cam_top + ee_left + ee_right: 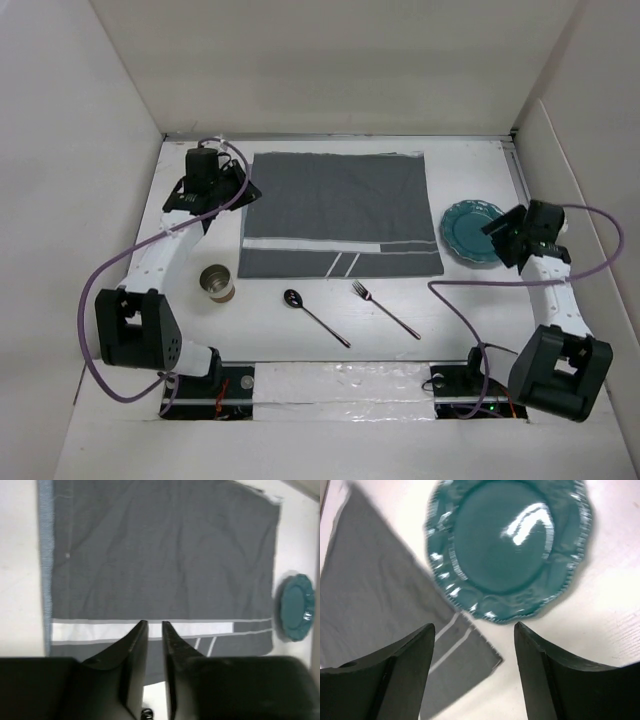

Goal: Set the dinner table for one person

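Observation:
I should close my right gripper on the near-side rim [482,262] [570,576] of the teal plate, because the plate should go onto the placemat.
The white dinner table [460,320] holds a dark grey striped placemat [340,212] in the middle. A teal plate [472,233] lies just off the mat's right edge. A metal cup [216,283], a spoon [315,317] and a fork [385,308] lie in front of the mat. My left gripper [236,190] hovers at the mat's far left corner; in the left wrist view it [154,623] is part open and empty above the mat [160,555]. My right gripper [508,236] hangs open and empty over the plate's [507,545] right rim, as the right wrist view [475,626] shows.
White walls enclose the table on the left, back and right. Purple cables loop from both arms. The arm bases and a foil-covered strip [340,380] sit at the near edge. The plate also shows in the left wrist view [295,607].

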Motion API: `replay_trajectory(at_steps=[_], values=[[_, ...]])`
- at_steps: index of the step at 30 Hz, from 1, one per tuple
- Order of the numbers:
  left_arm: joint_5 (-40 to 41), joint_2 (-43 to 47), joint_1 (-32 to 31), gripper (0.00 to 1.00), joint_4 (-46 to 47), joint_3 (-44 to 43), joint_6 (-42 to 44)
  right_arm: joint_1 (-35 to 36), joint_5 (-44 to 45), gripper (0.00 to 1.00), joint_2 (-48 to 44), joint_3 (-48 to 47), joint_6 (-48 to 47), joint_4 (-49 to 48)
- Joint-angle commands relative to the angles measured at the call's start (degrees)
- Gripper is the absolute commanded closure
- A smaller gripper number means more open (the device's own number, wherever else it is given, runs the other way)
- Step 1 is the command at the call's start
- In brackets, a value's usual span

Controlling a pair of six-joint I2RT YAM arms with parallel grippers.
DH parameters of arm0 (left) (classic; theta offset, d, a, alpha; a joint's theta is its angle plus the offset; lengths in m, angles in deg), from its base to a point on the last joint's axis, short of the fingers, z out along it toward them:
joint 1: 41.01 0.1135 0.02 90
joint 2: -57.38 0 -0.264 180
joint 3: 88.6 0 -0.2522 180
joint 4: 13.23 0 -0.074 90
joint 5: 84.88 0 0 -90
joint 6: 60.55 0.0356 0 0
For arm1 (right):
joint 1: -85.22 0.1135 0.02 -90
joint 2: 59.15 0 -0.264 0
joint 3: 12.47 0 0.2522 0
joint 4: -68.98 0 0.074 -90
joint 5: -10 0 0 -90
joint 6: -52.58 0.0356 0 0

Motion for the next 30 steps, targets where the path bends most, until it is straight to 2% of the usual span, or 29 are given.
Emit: replay_trajectory(at_steps=[1, 3, 5, 8, 13, 20, 23, 24, 26, 27, 28, 30], values=[[-4.64, 4.36, -3.58, 0.87, 2.29, 2.66, -1.62, -5.36, -4.62, 0.28, 1.23, 7.17, 7.94, -5.25], [-3.86, 4.54, -6.41, 0.93, 1.77, 3.46, -1.53, -8.78, -8.13, 0.27, 2.9, 9.99, 10.85, -9.9], [-3.24, 4.63, -10.36, 0.94, 2.03, 4.78, -1.79, -9.49, -8.42, 0.24, 4.13, 11.41, 12.86, -11.94], [-3.41, 4.98, -12.57, 0.94, 3.34, 6.71, -2.67, -9.5, -9.03, 0.24, 7.38, 11.41, 15.85, -13.35], [-4.12, 4.37, -12.57, 0.89, 3.26, 6.9, -1.1, -9.5, -7.1, 0.28, 12.56, 12.46, 22.79, -19.57], [-3.85, 3.14, -12.57, 0.88, 1.85, 4.52, 0.32, -9.5, -5.61, 0.37, 18.72, 11.76, 28.86, -21.52], [-4.2, 2.79, -12.57, 0.86, 1.94, 3.9, 0.14, -9.5, -5.08, 0.49, 20.39, 11.59, 29.93, -21.7], [-4.12, 2.87, -12.57, 0.86, 1.51, 3.73, 0.23, -9.5, -4.56, 0.67, 20.48, 11.58, 30.01, -21.88], [-3.33, 3.05, -12.57, 0.86, 0.8, 2.85, 0.75, -9.5, -4.29, 0.83, 20.14, 11.94, 30.8, -21.62], [-2.89, 3.05, -12.57, 0.86, 0.19, 2.5, 0.84, -9.5, -3.77, 0.95, 19.0, 12.02, 30.81, -21.53], [-2.36, 3.31, -12.57, 0.86, 0.01, 1.8, 1.1, -9.5, -3.85, 1.0, 18.38, 12.2, 30.81, -21.61], [-2.01, 3.31, -12.57, 0.84, -0.52, 1.01, 1.11, -9.5, -4.11, 1.0, 14.36, 12.12, 28.88, -23.2]])
